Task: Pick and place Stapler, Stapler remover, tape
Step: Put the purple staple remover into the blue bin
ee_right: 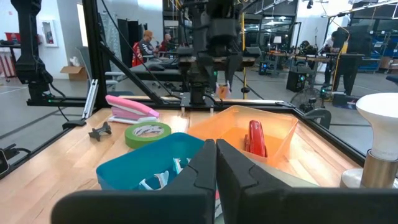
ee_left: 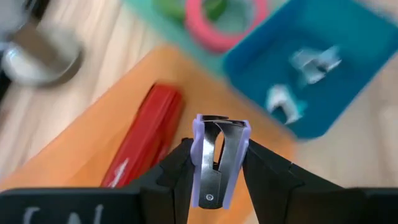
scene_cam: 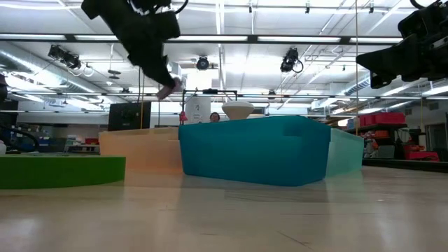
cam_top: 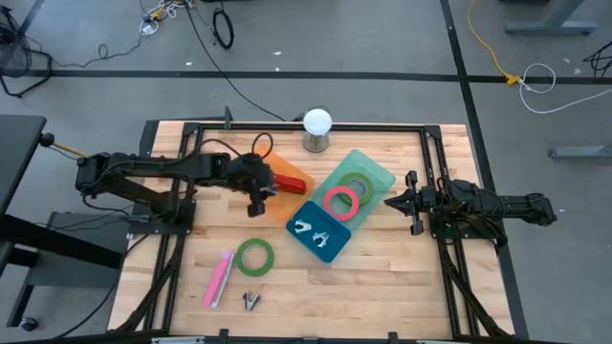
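My left gripper has the purple staple remover, now high above the orange tray. It will let it go in the blue tray's corner [cam_top: 308, 212] [ee_left: 257, 78] between the orange and teal trays.
My left gripper [ee_left: 217, 171] is shut on a purple staple remover [ee_left: 217, 149] above the orange tray [cam_top: 273, 205], where a red stapler [cam_top: 290, 182] lies flat. In the low view the gripper [scene_cam: 162, 80] hangs high over the trays. The blue tray [cam_top: 320, 229] holds two staple removers. The teal tray [cam_top: 378, 172] holds a pink tape roll [cam_top: 340, 201] and a green one [cam_top: 358, 185]. A pink stapler [cam_top: 218, 277], a green tape roll [cam_top: 255, 256] and a dark staple remover [cam_top: 251, 301] lie on the table. My right gripper [cam_top: 390, 203] is shut and empty beside the teal tray. My left gripper pinches the staple remover by its two purple sides [ee_left: 198, 155] between its two fingers. The remover lies along the fingers, its metal jaw end [ee_left: 217, 121] sticking out past the fingertips. The fingers slant downward. The remover is lifted clear above the orange tray.
A lamp with a white bulb [cam_top: 316, 127] stands at the table's far edge behind the trays. A dark metal frame [cam_top: 287, 126] runs around the tabletop. People show in the room beyond the table in the right wrist view [ee_right: 148, 43].
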### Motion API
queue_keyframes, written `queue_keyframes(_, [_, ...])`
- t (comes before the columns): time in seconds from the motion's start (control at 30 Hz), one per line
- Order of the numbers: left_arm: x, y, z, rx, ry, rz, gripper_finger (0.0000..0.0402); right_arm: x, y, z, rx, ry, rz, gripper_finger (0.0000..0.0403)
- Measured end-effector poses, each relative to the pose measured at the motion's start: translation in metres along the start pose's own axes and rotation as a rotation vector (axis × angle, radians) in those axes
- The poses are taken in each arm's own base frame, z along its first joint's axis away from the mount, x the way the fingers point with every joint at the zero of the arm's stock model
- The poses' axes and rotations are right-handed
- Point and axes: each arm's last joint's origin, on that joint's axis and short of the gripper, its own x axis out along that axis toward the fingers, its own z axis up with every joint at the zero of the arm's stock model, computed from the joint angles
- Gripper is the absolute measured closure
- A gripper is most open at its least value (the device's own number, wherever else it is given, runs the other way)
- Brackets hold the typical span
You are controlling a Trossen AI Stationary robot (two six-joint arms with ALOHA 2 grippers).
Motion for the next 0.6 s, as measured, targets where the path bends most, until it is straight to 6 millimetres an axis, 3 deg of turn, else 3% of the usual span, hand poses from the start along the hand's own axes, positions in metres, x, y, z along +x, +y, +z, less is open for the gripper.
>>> queue_keyframes(0.27, [0.012,-0.008,0.017,0.014,-0.157,-0.137,0.0266,0.0,0.0,0.0,0.0,0.0,0.0,0.0392])
queue_keyframes(0.6, [0.059,-0.012,0.029,0.027,-0.267,-0.232,0.0266,0.0,0.0,0.0,0.0,0.0,0.0,0.0392])
